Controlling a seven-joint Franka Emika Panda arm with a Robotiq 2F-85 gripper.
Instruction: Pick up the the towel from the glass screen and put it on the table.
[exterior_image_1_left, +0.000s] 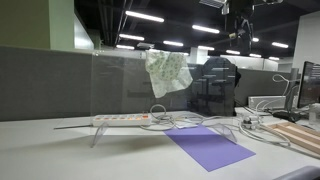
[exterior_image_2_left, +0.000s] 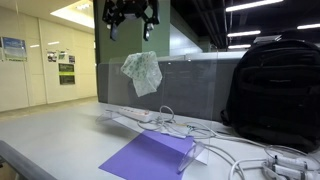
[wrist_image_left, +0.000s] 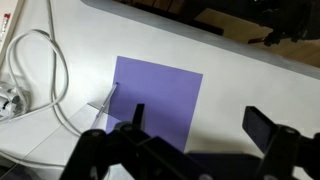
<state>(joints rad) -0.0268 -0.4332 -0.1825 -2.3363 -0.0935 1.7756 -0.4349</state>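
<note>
My gripper will close on the top fold of the towel (exterior_image_1_left: 168, 53), at the place where it hangs over the top edge of the glass screen.
A pale patterned towel (exterior_image_1_left: 167, 70) hangs over the top edge of the glass screen (exterior_image_1_left: 120, 85) at the back of the table; it also shows in an exterior view (exterior_image_2_left: 143, 72). My gripper (exterior_image_2_left: 130, 32) is high above the towel, open and empty, apart from it. In an exterior view it is at the top of the picture (exterior_image_1_left: 239, 22). In the wrist view the open fingers (wrist_image_left: 200, 125) frame the table and a purple sheet (wrist_image_left: 160, 95) far below. The towel is out of the wrist view.
The purple sheet (exterior_image_1_left: 208, 146) lies on the white table (exterior_image_1_left: 60, 155). A power strip (exterior_image_1_left: 122, 119) and loose cables (wrist_image_left: 50, 70) lie by the screen. A black backpack (exterior_image_2_left: 275, 90) stands to one side. A monitor (exterior_image_1_left: 308, 85) is at the edge.
</note>
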